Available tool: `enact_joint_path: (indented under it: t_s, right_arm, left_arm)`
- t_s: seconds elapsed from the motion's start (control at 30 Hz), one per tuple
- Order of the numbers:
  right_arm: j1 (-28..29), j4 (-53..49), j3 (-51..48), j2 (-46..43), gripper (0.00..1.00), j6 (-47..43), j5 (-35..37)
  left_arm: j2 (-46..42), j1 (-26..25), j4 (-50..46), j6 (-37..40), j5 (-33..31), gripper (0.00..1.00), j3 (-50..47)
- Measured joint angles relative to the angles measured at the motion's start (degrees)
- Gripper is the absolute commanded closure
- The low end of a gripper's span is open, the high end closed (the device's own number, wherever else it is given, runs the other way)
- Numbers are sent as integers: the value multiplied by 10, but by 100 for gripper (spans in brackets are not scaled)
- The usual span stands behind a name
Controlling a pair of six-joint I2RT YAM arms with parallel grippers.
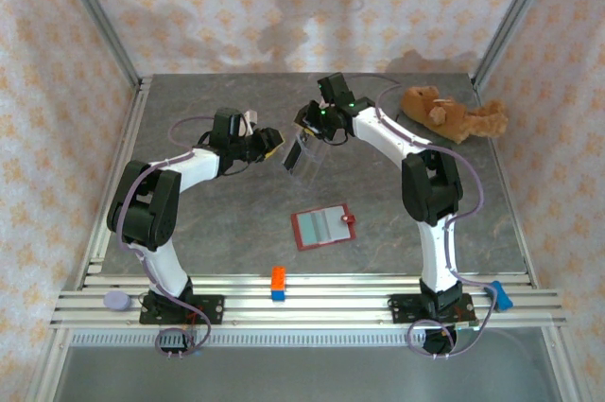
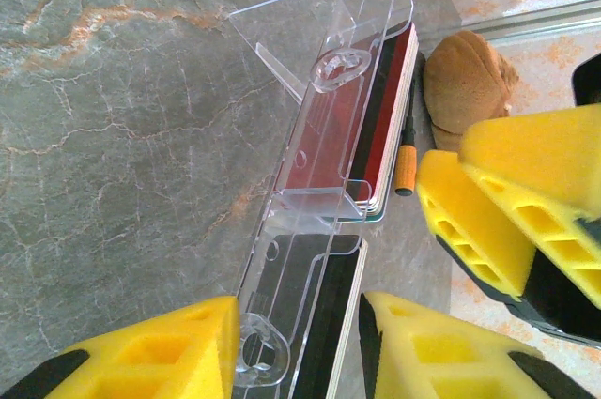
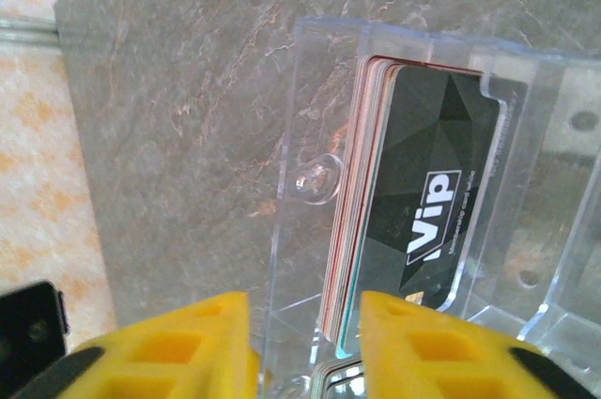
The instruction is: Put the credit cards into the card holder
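The right gripper's fingers straddle the tray's side and the whole card stack, so the robot should shift that gripper over and pinch just the black VIP card's edge (image 3: 376, 230).
The card holder (image 1: 323, 228) lies open on the table, red-rimmed with a pale inside. On the table a clear plastic tray (image 1: 301, 158) stands between both arms, with the credit cards standing in it. My left gripper (image 2: 296, 324) is open at one end of the clear tray (image 2: 319, 89), with a stack of black cards (image 2: 331, 324) between its pads. My right gripper (image 3: 305, 314) is open and straddles a tray wall (image 3: 286, 164) and the other stack, which is fronted by a black VIP card (image 3: 423, 192). Its left pad stands apart from the wall.
A brown plush bear (image 1: 454, 113) lies at the back right, close behind the right arm. An orange and blue brick (image 1: 279, 284) rests on the front rail. Metal frame posts and patterned walls close in the grey stone-look table (image 1: 217, 232).
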Motion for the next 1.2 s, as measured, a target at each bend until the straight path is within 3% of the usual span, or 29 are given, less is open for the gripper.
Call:
enact_joint_path:
  t_s: [0.27, 0.43, 1.2]
  right_arm:
    - [0, -3, 0, 7, 29, -3, 5]
    - [0, 11, 0, 23, 29, -1, -1]
    - [-5, 66, 0, 30, 83, 21, -37]
  left_arm:
    - [1, -1, -2, 4, 3, 61, 1]
    - [5, -9, -2, 4, 4, 63, 1]
    - [11, -11, -2, 4, 4, 64, 1]
